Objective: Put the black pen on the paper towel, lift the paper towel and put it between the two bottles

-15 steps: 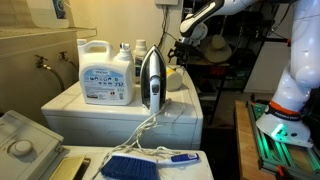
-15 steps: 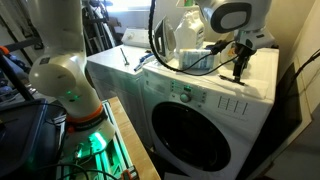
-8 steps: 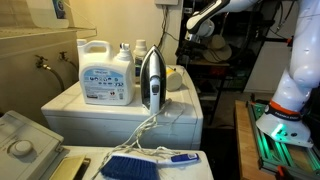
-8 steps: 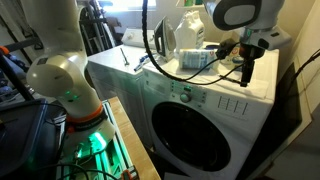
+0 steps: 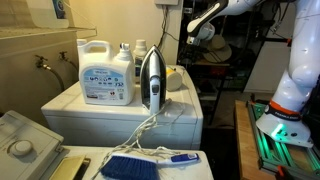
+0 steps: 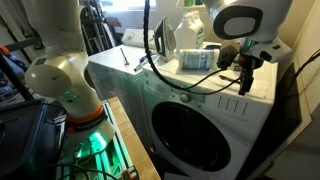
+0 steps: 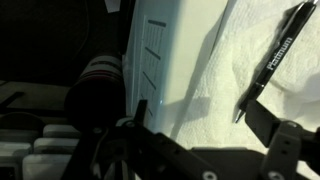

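Observation:
My gripper overhangs the washer's front edge beside the black pen; I should move inward and pinch the paper towel point(image 7: 254, 84) around the pen.
In the wrist view the black pen point(image 7: 271, 60) lies on the white paper towel point(image 7: 205, 95). My gripper point(image 7: 212, 128) hovers above them, open and empty, with one finger on each side of the towel's edge. In both exterior views the gripper point(image 5: 190, 38) point(image 6: 245, 78) hangs over the far end of the washer top. A large white detergent bottle point(image 5: 107, 72) and a smaller bottle point(image 5: 126, 54) stand together on the washer. The towel shows as a pale patch point(image 5: 174, 80) under the gripper.
An upright iron point(image 5: 151, 80) stands on the washer top point(image 5: 120, 112) with its cord trailing off the front. The washer's control panel point(image 7: 152, 50) lies next to the towel. A blue brush point(image 5: 135, 166) lies on a lower surface. The washer door point(image 6: 195, 130) faces the robot base.
The gripper has drifted slightly sideways along the washer's far end, staying above the towel. The pen and the bottles have not moved.

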Tool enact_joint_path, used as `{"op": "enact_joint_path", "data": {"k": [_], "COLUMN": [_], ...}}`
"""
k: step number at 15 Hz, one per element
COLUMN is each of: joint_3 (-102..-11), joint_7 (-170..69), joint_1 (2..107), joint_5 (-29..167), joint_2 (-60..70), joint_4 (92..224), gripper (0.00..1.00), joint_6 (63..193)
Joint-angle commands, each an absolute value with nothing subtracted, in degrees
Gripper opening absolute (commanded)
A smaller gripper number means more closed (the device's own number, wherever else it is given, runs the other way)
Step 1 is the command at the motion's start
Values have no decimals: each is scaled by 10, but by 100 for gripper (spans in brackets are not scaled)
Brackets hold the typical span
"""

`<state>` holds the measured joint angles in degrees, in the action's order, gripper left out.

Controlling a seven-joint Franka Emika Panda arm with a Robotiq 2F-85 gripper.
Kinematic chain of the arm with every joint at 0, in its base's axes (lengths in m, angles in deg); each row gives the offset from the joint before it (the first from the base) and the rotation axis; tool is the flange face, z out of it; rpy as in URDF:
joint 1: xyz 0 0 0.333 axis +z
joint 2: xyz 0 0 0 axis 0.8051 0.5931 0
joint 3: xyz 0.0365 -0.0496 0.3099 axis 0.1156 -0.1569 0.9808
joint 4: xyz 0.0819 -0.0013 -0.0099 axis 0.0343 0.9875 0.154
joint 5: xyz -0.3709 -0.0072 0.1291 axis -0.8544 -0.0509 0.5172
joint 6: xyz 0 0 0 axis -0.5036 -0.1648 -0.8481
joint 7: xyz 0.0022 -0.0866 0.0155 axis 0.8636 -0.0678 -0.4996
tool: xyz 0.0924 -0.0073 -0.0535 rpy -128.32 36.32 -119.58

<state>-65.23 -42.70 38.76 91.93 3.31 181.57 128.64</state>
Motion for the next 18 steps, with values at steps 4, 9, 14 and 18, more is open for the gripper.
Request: {"op": "enact_joint_path", "data": {"k": [4, 9, 14, 18], "joint_3": [-626, -621, -621, -620], "joint_7": [-446, -444, -444, -443], "joint_1": [381, 382, 383, 385], "joint_5": [987, 999, 1000, 998], "joint_2": [39, 44, 45, 35], "joint_4": [1813, 1814, 1815, 1814], "gripper": [91, 49, 11, 6], "joint_6": [1242, 1239, 1238, 1243]}}
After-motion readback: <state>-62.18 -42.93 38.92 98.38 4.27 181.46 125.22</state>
